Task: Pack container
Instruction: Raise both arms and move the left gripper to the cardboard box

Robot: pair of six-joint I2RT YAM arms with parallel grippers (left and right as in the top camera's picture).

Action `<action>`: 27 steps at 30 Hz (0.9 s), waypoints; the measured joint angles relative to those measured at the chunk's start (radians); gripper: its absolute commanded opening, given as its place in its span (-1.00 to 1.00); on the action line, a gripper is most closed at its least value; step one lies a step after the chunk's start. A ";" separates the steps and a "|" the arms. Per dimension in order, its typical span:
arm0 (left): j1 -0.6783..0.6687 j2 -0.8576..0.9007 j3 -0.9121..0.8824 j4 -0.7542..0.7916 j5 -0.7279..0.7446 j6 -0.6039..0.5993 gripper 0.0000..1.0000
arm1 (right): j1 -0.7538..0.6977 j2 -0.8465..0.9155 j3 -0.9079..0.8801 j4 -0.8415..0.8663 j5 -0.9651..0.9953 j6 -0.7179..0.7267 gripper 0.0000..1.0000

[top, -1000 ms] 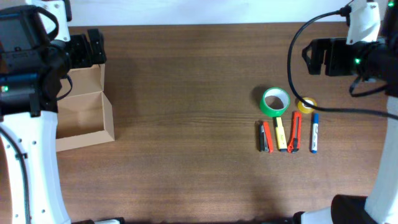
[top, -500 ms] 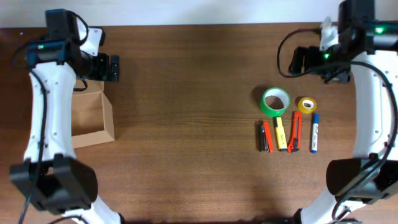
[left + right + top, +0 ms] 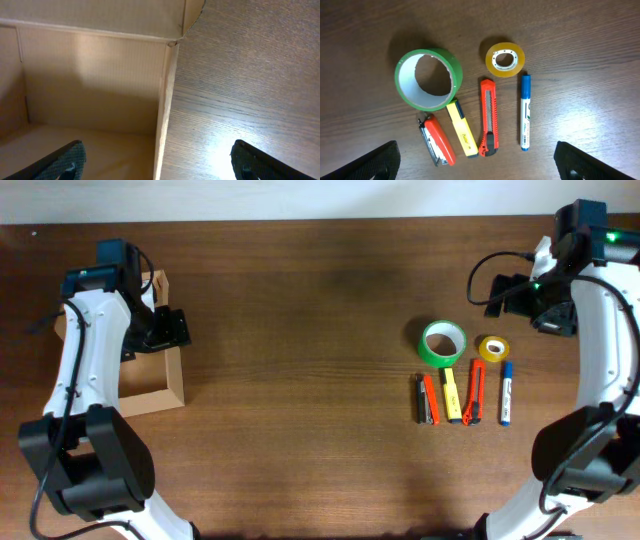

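Next, my left gripper grabs the tan cardboard container by the upper edge of its side (image 3: 176, 368) facing the tape rolls.
The tan cardboard container (image 3: 150, 399) stands open at the table's left edge. My left gripper (image 3: 163, 328) is open and hovers over its right wall; the left wrist view shows that wall (image 3: 165, 100) between the spread fingers (image 3: 160, 167), with nothing held. My right gripper (image 3: 508, 288) is open and empty, above and behind a group of items. The right wrist view shows these between its fingers (image 3: 482, 167): green tape roll (image 3: 428, 79), yellow tape roll (image 3: 505, 59), red stapler (image 3: 437, 140), yellow highlighter (image 3: 461, 129), red box cutter (image 3: 489, 117), blue marker (image 3: 525, 112).
The items lie in a tight cluster at the right of the brown wooden table (image 3: 320, 380), with the green roll (image 3: 443, 343) and the yellow roll (image 3: 492, 348) behind the row of tools. The container's lid flap (image 3: 157, 284) stands up at the back.
My left arm has swung down and toward the front, so the gripper is now over the container's right wall. My right arm has shifted toward the front, closer to the items. Nothing was picked up.
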 measured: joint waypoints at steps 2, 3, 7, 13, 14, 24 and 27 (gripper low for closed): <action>0.000 0.000 -0.027 -0.006 -0.008 -0.029 0.79 | 0.000 0.032 0.000 0.006 0.000 0.002 0.99; 0.000 0.000 -0.045 -0.009 -0.010 -0.040 0.79 | 0.000 0.045 0.000 0.010 0.000 0.005 0.99; -0.011 0.000 -0.092 0.016 -0.014 -0.048 0.78 | 0.000 0.053 -0.003 0.013 0.000 0.021 0.98; -0.023 0.005 -0.200 0.063 -0.014 -0.042 0.48 | 0.000 0.053 -0.003 0.015 0.000 0.024 0.98; -0.023 0.008 -0.201 0.071 -0.014 -0.035 0.47 | 0.000 0.053 -0.003 0.015 0.000 0.024 0.98; -0.023 0.099 -0.197 0.139 0.002 0.032 -0.97 | 0.000 0.053 -0.003 0.010 0.000 0.025 0.98; -0.024 0.099 -0.196 0.140 0.005 0.032 -0.96 | 0.000 0.053 -0.003 0.010 0.000 0.026 0.98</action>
